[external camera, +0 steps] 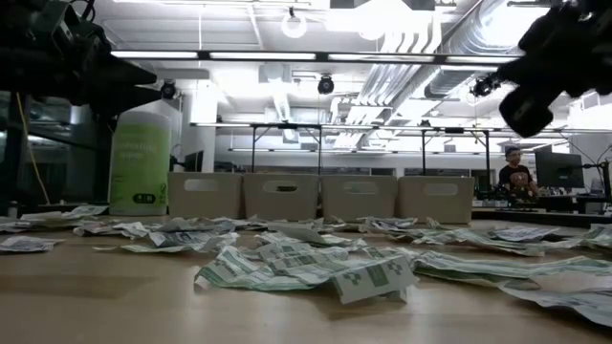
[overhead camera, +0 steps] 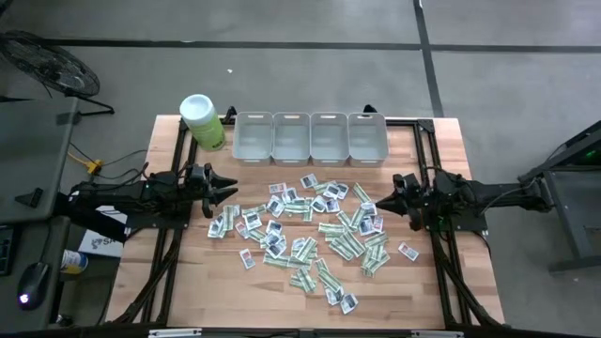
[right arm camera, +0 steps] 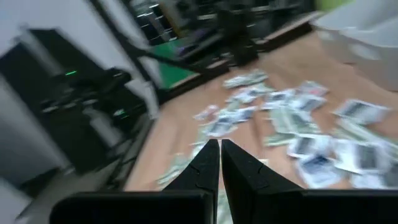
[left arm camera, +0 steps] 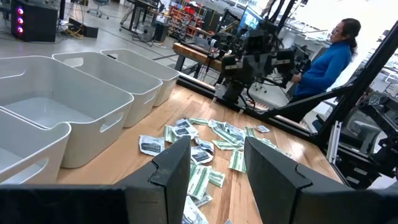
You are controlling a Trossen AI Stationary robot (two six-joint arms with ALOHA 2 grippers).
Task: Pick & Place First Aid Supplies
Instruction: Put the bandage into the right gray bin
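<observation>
The green-and-white strip nearest the grey bin that stands farthest from the lime-green canister will have my right gripper close on its far end (overhead camera: 357,188).
The first aid supplies (overhead camera: 310,225), many small flat packets, some white with dark prints and some green-and-white strips, lie scattered on the middle of the wooden table (overhead camera: 188,291); they also show in the left wrist view (left arm camera: 211,140) and the low view (external camera: 306,268). My left gripper (overhead camera: 232,191) hovers open at the pile's left edge, fingers level, nothing between them (left arm camera: 216,171). My right gripper (overhead camera: 383,199) hovers shut at the pile's right edge, with nothing in it (right arm camera: 220,163).
Several grey bins (overhead camera: 310,137) stand in a row along the far edge, their hollows showing nothing inside in the left wrist view (left arm camera: 56,112). A lime-green canister with a white lid (overhead camera: 202,120) stands left of them. A person (left arm camera: 329,59) sits beyond the table.
</observation>
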